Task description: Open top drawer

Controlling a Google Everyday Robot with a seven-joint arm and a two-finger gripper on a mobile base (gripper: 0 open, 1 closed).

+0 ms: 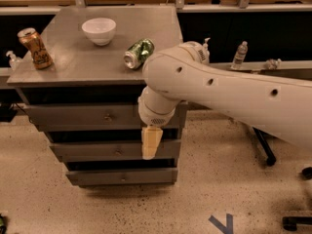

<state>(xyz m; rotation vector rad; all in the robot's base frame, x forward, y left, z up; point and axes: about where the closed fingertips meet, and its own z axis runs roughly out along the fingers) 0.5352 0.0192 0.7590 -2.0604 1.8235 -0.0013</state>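
Note:
My gripper should close on the upper edge of the top drawer (132, 104), next to the drawer's knob and under the green can.
The top drawer (83, 116) is the grey front just under the cabinet top, with a small round knob (108, 117) at its middle. It stands closed, flush with the cabinet. My gripper (150, 145) hangs cream-coloured from the white arm (219, 94), pointing down in front of the cabinet. It is right of the knob and lower, level with the gap above the second drawer (97, 151). The arm's wrist covers the right end of the top drawer.
On the cabinet top (73, 65) are a white bowl (99, 30), a green can (138, 53) on its side and an upright tan can (35, 48). A third drawer (122, 177) sits lowest. A black stand leg (265, 147) is on the floor to the right.

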